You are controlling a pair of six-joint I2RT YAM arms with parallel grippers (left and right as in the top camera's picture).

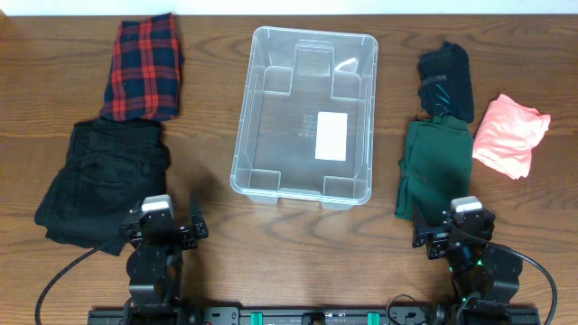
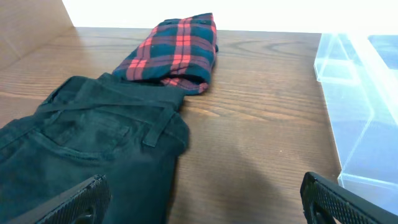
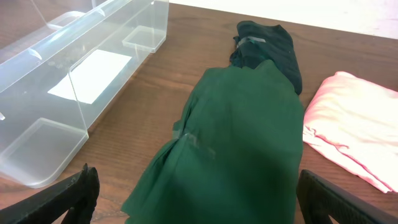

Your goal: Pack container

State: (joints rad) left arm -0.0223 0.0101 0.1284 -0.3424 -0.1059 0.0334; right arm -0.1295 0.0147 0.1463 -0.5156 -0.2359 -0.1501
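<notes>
The black jeans should be gripped next by my left gripper, which needs to go to the black jeans' outer edge (image 1: 47, 200), the side farthest from the clear plastic container, and close there.
The clear plastic container (image 1: 305, 116) stands empty in the table's middle, a white label on its bottom; it also shows in the left wrist view (image 2: 364, 112) and the right wrist view (image 3: 74, 81). Left of it lie black jeans (image 1: 99, 181) and a red plaid garment (image 1: 143, 68). Right of it lie a green garment (image 1: 433, 167), a dark teal garment (image 1: 447, 79) and a pink garment (image 1: 510, 135). My left gripper (image 2: 202, 199) is open and empty at the jeans' near right edge. My right gripper (image 3: 199, 196) is open and empty, over the green garment's near end (image 3: 236, 155).
A cardboard-brown panel (image 2: 28, 28) stands at the far left in the left wrist view. Bare wooden table (image 1: 212, 108) lies between the container and each clothing pile. Both arm bases sit at the table's front edge.
</notes>
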